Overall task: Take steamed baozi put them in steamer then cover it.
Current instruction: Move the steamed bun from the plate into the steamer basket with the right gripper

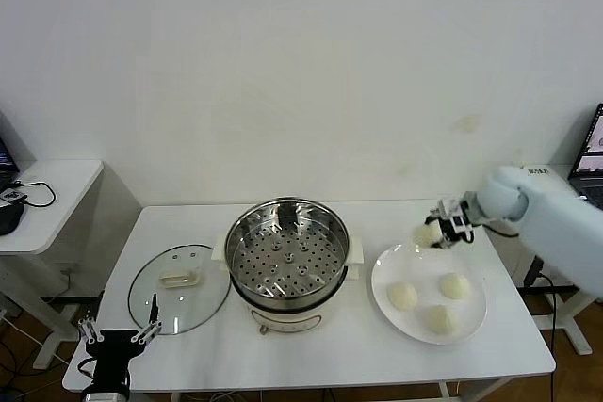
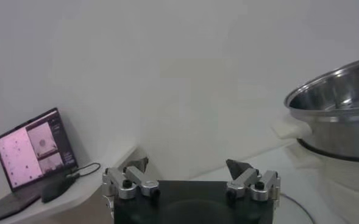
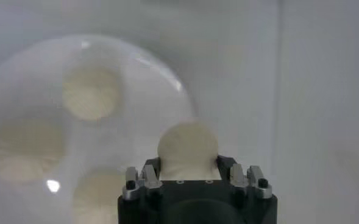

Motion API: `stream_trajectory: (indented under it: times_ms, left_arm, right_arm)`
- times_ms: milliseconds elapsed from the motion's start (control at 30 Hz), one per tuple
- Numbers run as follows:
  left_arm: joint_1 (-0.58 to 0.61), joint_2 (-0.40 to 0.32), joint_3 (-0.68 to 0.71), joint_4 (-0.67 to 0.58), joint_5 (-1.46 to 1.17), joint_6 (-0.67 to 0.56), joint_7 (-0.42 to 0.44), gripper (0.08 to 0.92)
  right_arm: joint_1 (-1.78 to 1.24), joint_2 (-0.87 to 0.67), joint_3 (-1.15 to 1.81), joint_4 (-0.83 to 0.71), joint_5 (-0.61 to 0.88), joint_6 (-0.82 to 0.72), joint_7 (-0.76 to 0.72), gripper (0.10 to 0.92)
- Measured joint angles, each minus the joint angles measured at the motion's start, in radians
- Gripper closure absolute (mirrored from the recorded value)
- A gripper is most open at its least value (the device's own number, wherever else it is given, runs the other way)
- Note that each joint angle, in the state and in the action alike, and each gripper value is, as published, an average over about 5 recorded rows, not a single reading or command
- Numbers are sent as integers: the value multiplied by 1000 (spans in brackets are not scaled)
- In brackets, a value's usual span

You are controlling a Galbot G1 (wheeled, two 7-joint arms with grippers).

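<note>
The robot's right gripper needs to release the baozi on the far part of the steamer's perforated bottom [image 1: 285,226], toward the side of the steamer. The baozi is now just above the plate's far edge.
My right gripper [image 1: 433,233] [image 3: 188,159] is shut on a cream-white steamed baozi [image 3: 188,146] [image 1: 427,232], held just above the far edge of the white plate [image 1: 388,272]. Three more baozi [image 1: 403,296] [image 1: 456,285] [image 1: 439,318] lie on that plate. The steel perforated steamer [image 1: 287,253] stands empty on its cream pot at the table's middle. Its glass cover [image 1: 179,287] with a cream handle lies flat to the steamer's left. My left gripper [image 1: 119,334] [image 2: 191,171] hangs open above the table's front left corner, holding nothing.
A small white side table [image 1: 47,197] with cables stands at the far left. A laptop [image 1: 591,151] shows at the right edge, and another laptop [image 2: 34,152] appears in the left wrist view. A white wall backs the table.
</note>
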Motion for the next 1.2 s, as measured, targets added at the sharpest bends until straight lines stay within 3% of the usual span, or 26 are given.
stream_trajectory:
  times_ms: [567, 1200]
  left_arm:
    - [-34, 12, -9, 20, -15, 2, 2, 177]
    - [-44, -6, -44, 26, -26, 1, 1, 177]
  right_arm:
    - [300, 267, -270, 14, 224, 80, 59, 440]
    - [220, 582, -376, -181, -30, 362, 121, 440]
